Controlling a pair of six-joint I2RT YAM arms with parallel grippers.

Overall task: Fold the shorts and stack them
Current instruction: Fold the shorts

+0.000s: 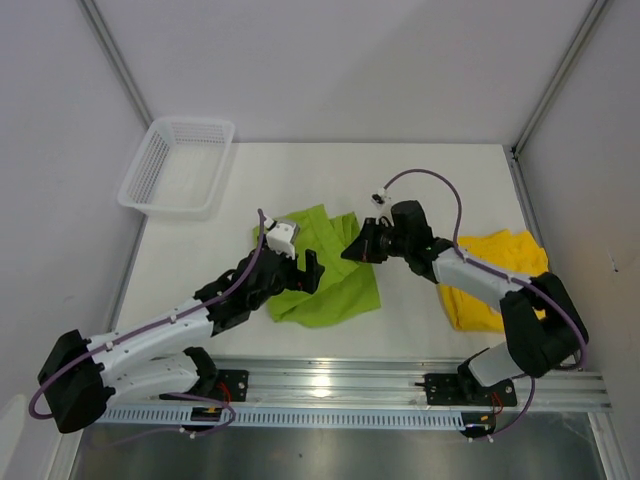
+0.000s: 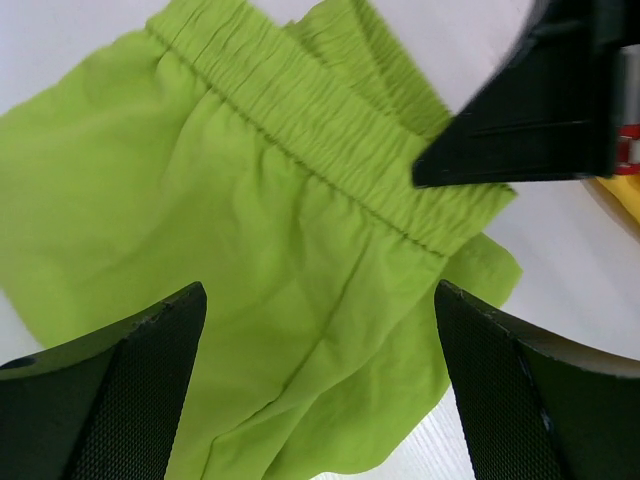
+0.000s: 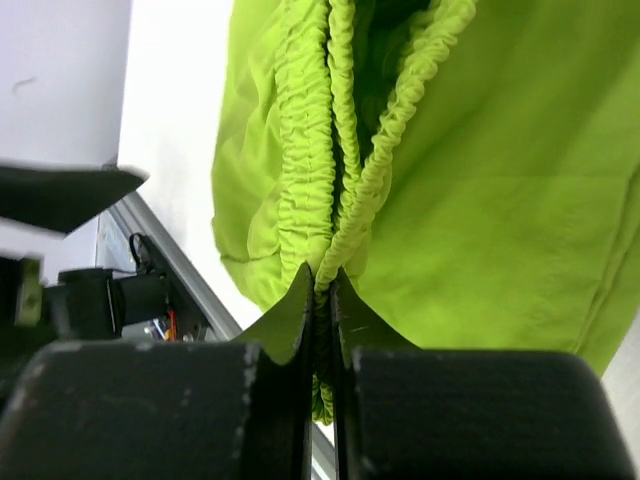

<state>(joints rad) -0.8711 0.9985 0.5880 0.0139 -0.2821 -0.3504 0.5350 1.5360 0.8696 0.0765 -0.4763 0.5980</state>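
Observation:
The layers of the green shorts' waistband are pinched together in my right gripper, so it should open and grab one layer (image 3: pixel 408 100), leaving the other one for my left gripper to pull apart.
The lime green shorts (image 1: pixel 325 270) lie rumpled in the middle of the table, their gathered waistband (image 2: pixel 330 130) running across the left wrist view. My right gripper (image 1: pixel 356 247) is shut on that waistband (image 3: pixel 340 200) at the cloth's upper right edge; the elastic is pinched between the two fingers. My left gripper (image 1: pixel 308 272) hovers open over the left part of the green shorts, its fingers (image 2: pixel 140 380) wide apart with cloth below. The yellow shorts (image 1: pixel 490 275) lie bunched at the right under the right arm.
A white mesh basket (image 1: pixel 178 165) stands at the back left corner. Walls with metal posts enclose the table on three sides. An aluminium rail (image 1: pixel 400 385) carrying both arm bases runs along the near edge.

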